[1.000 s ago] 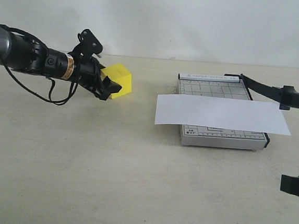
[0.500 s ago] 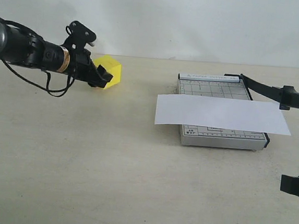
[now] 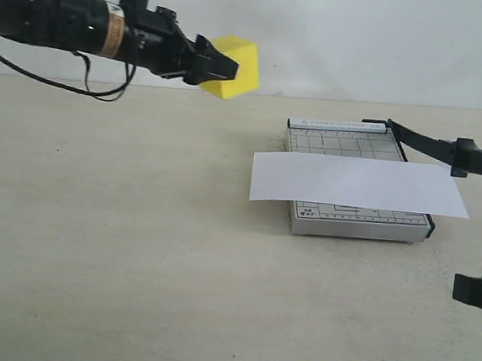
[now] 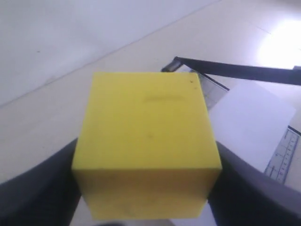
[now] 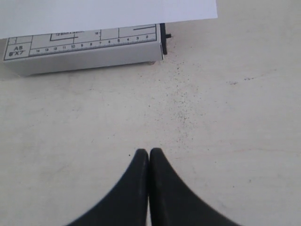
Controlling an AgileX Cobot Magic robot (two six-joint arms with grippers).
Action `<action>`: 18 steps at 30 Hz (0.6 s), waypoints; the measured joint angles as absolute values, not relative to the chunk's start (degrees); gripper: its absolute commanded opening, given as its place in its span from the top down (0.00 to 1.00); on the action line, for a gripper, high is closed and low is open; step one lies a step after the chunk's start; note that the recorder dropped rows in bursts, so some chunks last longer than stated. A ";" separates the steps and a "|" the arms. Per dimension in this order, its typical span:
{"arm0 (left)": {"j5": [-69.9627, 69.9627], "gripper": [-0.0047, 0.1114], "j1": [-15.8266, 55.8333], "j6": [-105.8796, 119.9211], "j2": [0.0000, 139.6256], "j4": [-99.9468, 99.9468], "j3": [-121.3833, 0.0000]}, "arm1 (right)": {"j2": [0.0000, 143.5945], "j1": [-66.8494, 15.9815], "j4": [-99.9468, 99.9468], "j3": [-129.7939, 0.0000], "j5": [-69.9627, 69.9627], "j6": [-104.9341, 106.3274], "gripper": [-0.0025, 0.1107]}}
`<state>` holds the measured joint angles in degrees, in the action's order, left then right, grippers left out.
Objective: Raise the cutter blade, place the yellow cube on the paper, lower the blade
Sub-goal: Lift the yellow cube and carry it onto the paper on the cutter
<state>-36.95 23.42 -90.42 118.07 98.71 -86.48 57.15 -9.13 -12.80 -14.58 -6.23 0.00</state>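
Note:
I need to let go of the yellow cube with my left gripper on the middle of the white paper (image 3: pixel 369 174) (image 4: pixel 241 134), over the grey cutter base.
My left gripper (image 3: pixel 219 64) is shut on the yellow cube (image 3: pixel 234 67) and holds it high above the table, left of the cutter. In the left wrist view the cube (image 4: pixel 146 141) fills the space between both fingers. The white paper (image 3: pixel 357 183) lies across the grey gridded cutter base (image 3: pixel 339 214). The black cutter blade (image 3: pixel 436 149) stands raised, slanting up to the right from its hinge at the base's far corner; it shows also in the left wrist view (image 4: pixel 235 71). My right gripper (image 5: pixel 149 151) is shut and empty, low over the table in front of the base's near right corner (image 5: pixel 157 44).
Bare beige tabletop (image 3: pixel 134 239) stretches left of and in front of the cutter. A pale wall (image 3: pixel 363 39) rises behind the table. Part of the right arm (image 3: pixel 478 292) shows at the right edge.
The left gripper has lifted the yellow cube off the table and carried it up and to the right, toward the cutter. The right arm has moved up slightly; the blade and paper have not moved.

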 measured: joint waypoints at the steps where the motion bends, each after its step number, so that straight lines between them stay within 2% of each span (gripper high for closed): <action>1: -35.40 0.92 25.28 -90.57 118.44 99.27 -86.48 | 57.15 -9.13 -12.80 -14.58 -5.68 0.00 0.98; 9: -31.52 0.92 36.75 -89.42 124.78 100.40 -96.00 | 57.15 -9.13 -12.80 -14.58 -3.85 0.00 0.98; 18: -33.14 0.92 37.33 -107.35 135.94 100.11 -110.58 | 57.15 -9.13 -12.80 -14.58 -3.74 0.00 0.98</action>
<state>-33.14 37.33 -107.35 135.94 100.11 -110.58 57.15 -9.13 -12.80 -14.58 -3.74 0.00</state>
